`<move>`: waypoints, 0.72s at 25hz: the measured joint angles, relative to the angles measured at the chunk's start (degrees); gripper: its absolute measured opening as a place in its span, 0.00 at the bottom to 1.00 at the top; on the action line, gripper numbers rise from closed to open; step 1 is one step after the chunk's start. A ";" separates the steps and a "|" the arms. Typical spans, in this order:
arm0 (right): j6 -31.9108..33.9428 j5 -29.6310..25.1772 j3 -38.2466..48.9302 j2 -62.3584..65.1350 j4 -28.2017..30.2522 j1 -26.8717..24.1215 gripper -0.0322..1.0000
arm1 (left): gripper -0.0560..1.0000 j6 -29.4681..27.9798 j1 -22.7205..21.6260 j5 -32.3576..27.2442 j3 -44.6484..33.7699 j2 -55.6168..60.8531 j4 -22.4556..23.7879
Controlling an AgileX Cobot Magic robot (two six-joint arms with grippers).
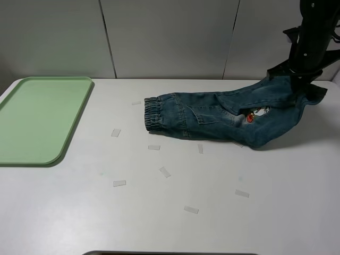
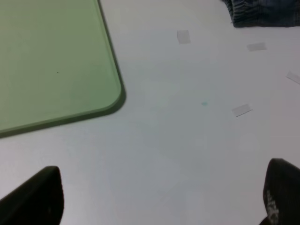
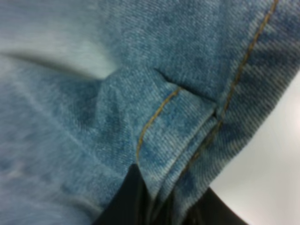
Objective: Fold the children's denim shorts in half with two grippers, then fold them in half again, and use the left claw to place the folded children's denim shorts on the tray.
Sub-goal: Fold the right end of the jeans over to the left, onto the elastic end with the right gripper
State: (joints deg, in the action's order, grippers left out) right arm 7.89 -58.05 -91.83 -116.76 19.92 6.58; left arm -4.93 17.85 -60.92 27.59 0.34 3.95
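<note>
Next, I let go of the leg hem with my right gripper on top of the elastic waistband [image 1: 158, 111] of the denim shorts.
The children's denim shorts [image 1: 212, 117] lie across the back right of the white table, elastic waistband toward the left and the red-and-white patch [image 1: 254, 114] showing. My right gripper [image 1: 300, 79] is shut on the leg hem at the right and holds that end lifted. In the right wrist view the denim [image 3: 117, 93] is pinched between the black fingers [image 3: 126, 201]. My left gripper [image 2: 161, 187] is open and empty, high over bare table near the tray's corner [image 2: 51, 61]. The waistband edge [image 2: 262, 11] shows in the left wrist view. The left arm is out of the exterior view. The pale green tray [image 1: 37, 119] sits at the left.
Several small pieces of pale tape [image 1: 164, 171] are stuck to the table in front of the shorts. A grey panelled wall [image 1: 159, 37] stands behind the table. The rim of a dark object shows at the bottom middle of the exterior view.
</note>
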 joint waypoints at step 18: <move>0.11 9.28 -0.28 1.90 -23.06 20.04 0.12 | 0.85 0.00 0.00 0.00 0.00 0.00 0.00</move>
State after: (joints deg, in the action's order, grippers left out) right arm 8.01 -48.77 -92.11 -114.87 -3.14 26.62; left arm -4.93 17.85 -60.92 27.59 0.34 3.95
